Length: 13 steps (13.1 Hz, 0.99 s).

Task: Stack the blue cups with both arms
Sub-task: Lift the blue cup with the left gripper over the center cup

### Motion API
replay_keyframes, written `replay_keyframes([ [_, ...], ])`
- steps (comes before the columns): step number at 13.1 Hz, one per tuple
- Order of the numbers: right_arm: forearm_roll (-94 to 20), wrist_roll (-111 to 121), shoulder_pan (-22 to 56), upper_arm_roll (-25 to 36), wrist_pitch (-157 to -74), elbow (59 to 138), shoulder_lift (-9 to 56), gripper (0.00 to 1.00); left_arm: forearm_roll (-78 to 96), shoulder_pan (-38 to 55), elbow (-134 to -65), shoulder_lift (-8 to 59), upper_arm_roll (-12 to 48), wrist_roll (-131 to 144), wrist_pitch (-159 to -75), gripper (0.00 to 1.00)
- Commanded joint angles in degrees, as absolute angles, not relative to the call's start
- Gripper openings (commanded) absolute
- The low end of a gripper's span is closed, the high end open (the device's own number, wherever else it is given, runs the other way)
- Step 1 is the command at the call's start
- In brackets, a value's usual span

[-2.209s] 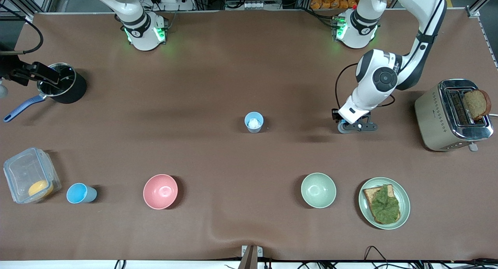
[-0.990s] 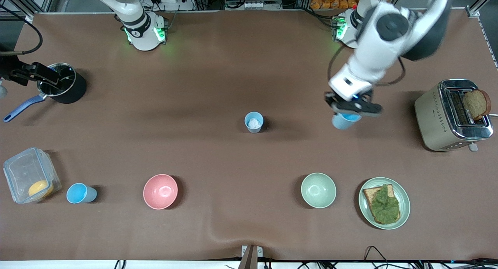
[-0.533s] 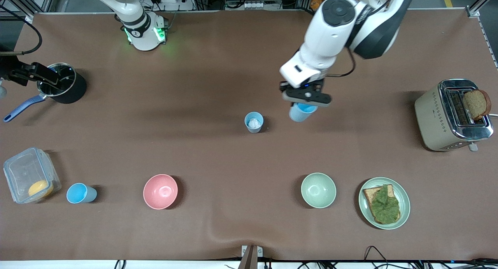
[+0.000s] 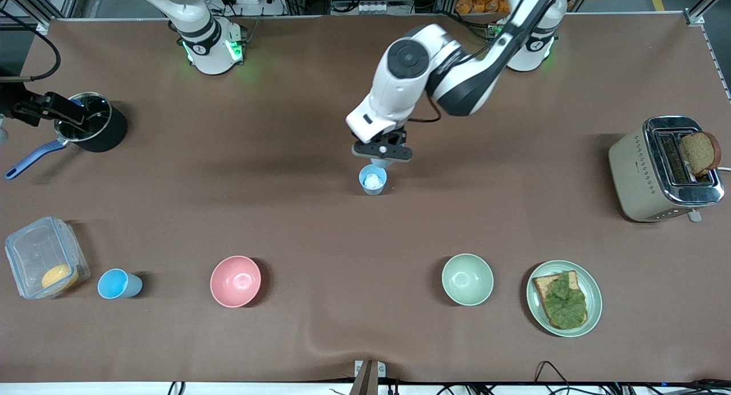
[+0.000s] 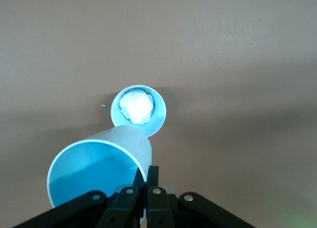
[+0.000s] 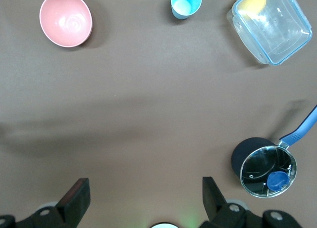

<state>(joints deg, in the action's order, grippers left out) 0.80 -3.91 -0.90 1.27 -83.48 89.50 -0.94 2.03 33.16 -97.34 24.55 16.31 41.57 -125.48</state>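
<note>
My left gripper will release the blue cup it holds inside the blue cup with the whitish patch (image 4: pixel 373 180) (image 5: pixel 138 108).
My left gripper (image 4: pixel 381 151) is shut on the rim of a blue cup (image 4: pixel 381 163) and holds it in the air just over the blue cup with a whitish patch inside (image 4: pixel 373 181), which stands mid-table. In the left wrist view the held cup (image 5: pixel 94 168) is pinched at its wall between the fingers of my left gripper (image 5: pixel 147 171), with the patched cup (image 5: pixel 138 111) right under its base. A third blue cup (image 4: pixel 119 284) stands beside the clear container; it also shows in the right wrist view (image 6: pixel 185 3). My right gripper (image 6: pixel 143 196) is open and empty, waiting high above the table near its base.
A pink bowl (image 4: pixel 235 281), a green bowl (image 4: pixel 467 279) and a plate with toast and lettuce (image 4: pixel 537 303) stand nearest the front camera. A toaster (image 4: pixel 651 172) is at the left arm's end. A black pot (image 4: pixel 108 129) and a clear container (image 4: pixel 34 252) are at the right arm's end.
My left arm has lifted the blue cup from near the toaster and carried it toward the right arm's end, to just over the patched cup. The right arm has not moved.
</note>
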Motion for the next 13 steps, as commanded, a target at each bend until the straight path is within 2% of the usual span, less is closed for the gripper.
replay_keyframes([
  [1,1.4,-3.9,-1.8,0.6,-82.8,88.5,-0.4,1.0,-0.2,35.6,-92.2,28.4,14.5,44.8,-125.0,0.0],
  [7,1.4,-3.9,-1.9,0.6,-82.8,88.5,-0.4,1.0,-0.1,38.4,-92.0,29.7,10.5,45.2,-127.3,0.0],
  [13,1.4,-3.9,-2.1,0.6,-82.6,88.6,-0.4,1.0,-0.3,40.2,-91.2,31.2,10.3,46.8,-129.2,0.0],
])
